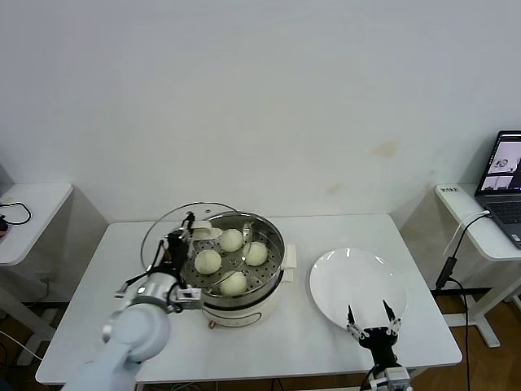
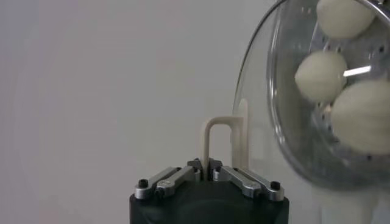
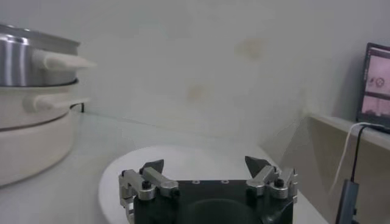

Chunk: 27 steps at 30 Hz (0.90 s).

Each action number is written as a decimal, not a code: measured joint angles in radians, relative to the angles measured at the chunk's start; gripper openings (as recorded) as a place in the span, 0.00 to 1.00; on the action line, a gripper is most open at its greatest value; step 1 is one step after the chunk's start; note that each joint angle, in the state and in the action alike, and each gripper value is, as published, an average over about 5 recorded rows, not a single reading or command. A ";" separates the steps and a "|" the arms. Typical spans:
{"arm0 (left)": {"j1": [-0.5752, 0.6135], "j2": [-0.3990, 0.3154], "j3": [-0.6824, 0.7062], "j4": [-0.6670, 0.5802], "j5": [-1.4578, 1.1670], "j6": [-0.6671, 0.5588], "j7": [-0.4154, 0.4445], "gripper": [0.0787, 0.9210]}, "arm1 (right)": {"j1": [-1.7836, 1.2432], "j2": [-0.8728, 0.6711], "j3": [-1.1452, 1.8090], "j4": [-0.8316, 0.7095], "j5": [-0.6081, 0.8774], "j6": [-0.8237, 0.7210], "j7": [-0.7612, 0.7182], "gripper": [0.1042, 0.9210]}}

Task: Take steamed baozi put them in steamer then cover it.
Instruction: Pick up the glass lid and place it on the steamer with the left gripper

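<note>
The robot's left gripper should release the clear glass cover flat on the shiny steamer's rim, over the cream-white baozi (image 1: 232, 254) (image 2: 358, 68).
Several cream-white baozi (image 1: 231, 239) lie on the perforated tray of the shiny steamer (image 1: 269, 281) at the table's middle. The clear glass cover (image 1: 163, 236) hangs tilted in the air above the steamer's left part. My left gripper (image 1: 192, 232) is shut on the cover's cream handle (image 2: 219, 137). The left wrist view shows the jaws pinched on one leg of that handle, with the glass (image 2: 256, 115) and three baozi (image 2: 321, 76) beyond. My right gripper (image 1: 373, 314) stands open and empty over the near edge of the white plate (image 1: 358, 281).
The white plate (image 3: 183, 158) holds nothing and lies right of the steamer (image 3: 30, 61). A laptop (image 1: 509, 175) and a cable sit on a side table at the right. Another small table stands at the left. A white wall rises behind the table (image 1: 106, 277).
</note>
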 measured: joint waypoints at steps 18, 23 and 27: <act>-0.058 -0.119 0.126 0.080 0.096 0.018 0.016 0.08 | 0.008 0.008 -0.010 -0.027 -0.021 0.001 0.004 0.88; -0.061 -0.131 0.138 0.088 0.108 0.019 0.018 0.08 | 0.009 0.008 -0.012 -0.030 -0.022 0.001 0.004 0.88; -0.058 -0.133 0.139 0.094 0.117 0.018 0.019 0.08 | 0.009 0.009 -0.014 -0.033 -0.023 0.001 0.004 0.88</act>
